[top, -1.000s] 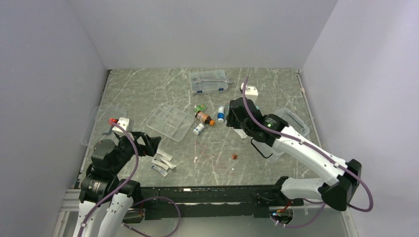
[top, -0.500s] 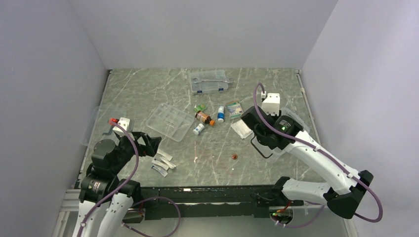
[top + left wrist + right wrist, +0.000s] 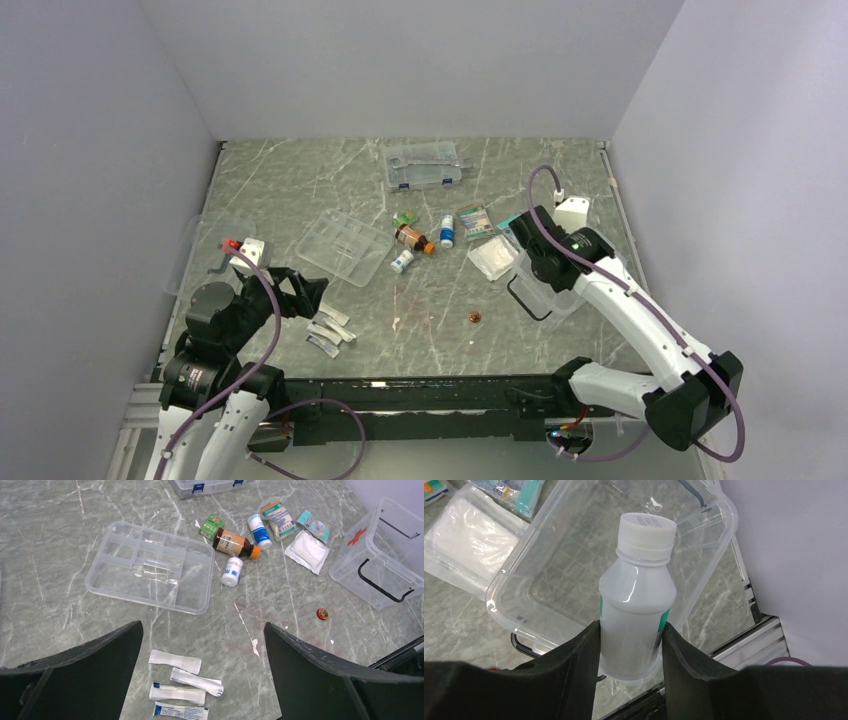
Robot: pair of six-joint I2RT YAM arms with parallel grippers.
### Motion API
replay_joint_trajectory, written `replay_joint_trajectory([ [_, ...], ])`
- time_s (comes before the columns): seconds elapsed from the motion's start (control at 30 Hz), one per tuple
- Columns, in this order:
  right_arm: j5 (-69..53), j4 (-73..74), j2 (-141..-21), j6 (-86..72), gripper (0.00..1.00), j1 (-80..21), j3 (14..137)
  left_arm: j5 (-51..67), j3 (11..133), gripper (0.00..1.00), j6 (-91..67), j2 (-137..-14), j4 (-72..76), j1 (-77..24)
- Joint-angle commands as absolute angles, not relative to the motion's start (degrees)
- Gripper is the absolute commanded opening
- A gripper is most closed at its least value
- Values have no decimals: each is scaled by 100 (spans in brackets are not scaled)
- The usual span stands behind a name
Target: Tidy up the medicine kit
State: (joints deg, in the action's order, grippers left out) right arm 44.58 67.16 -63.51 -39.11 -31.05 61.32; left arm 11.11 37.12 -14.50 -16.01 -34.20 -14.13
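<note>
My right gripper is going to set the white bottle down in the open clear box [image 3: 519, 292] [image 3: 537, 647], near the box's black handle. The bottle is still held above that box.
My right gripper [image 3: 631, 630] is shut on a white bottle [image 3: 638, 595] with a white cap and teal label, held over the open clear box of the medicine kit [image 3: 504, 600]. In the top view that gripper [image 3: 545, 265] hangs above the box [image 3: 548, 303]. The box's red cross shows in the left wrist view [image 3: 358, 536]. My left gripper [image 3: 201, 627] is open and empty above several white packets [image 3: 180, 680]. The clear divided tray [image 3: 345, 246] lies left of centre. A brown bottle [image 3: 413, 240], two small white bottles [image 3: 447, 231] and a gauze packet [image 3: 492, 258] lie between tray and box.
A flatter clear case with blue latches [image 3: 423, 166] sits at the back. A small red cap [image 3: 475, 317] lies near the front. A clear lid with a black handle [image 3: 205, 250] lies at the far left by the wall. A green packet [image 3: 404, 218] lies behind the brown bottle.
My right arm has swung right from the loose bottles to above the clear box, carrying the white bottle. The left arm has not moved.
</note>
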Motion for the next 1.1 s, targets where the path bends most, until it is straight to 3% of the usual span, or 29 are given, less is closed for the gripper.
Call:
replay_joint_trajectory([
  [0.0, 4242, 6313, -6590, -3678, 0, -2852, 6142, 1121, 3841, 99, -1516, -1639, -3340, -1441],
  [0.43, 2984, 5581, -7211, -3471, 0, -2457, 5628, 1074, 3848, 99, -1508, -1584, -3348, -1537],
  [0.87, 1450, 4837, -7014, -3793, 0, -2456, 4900, 1051, 3850, 99, -1504, -1538, -3357, -1573],
  [1.07, 1621, 5001, -7159, -3644, 0, -2455, 4922, 1040, 3849, 99, -1498, -1538, -3357, -1591],
])
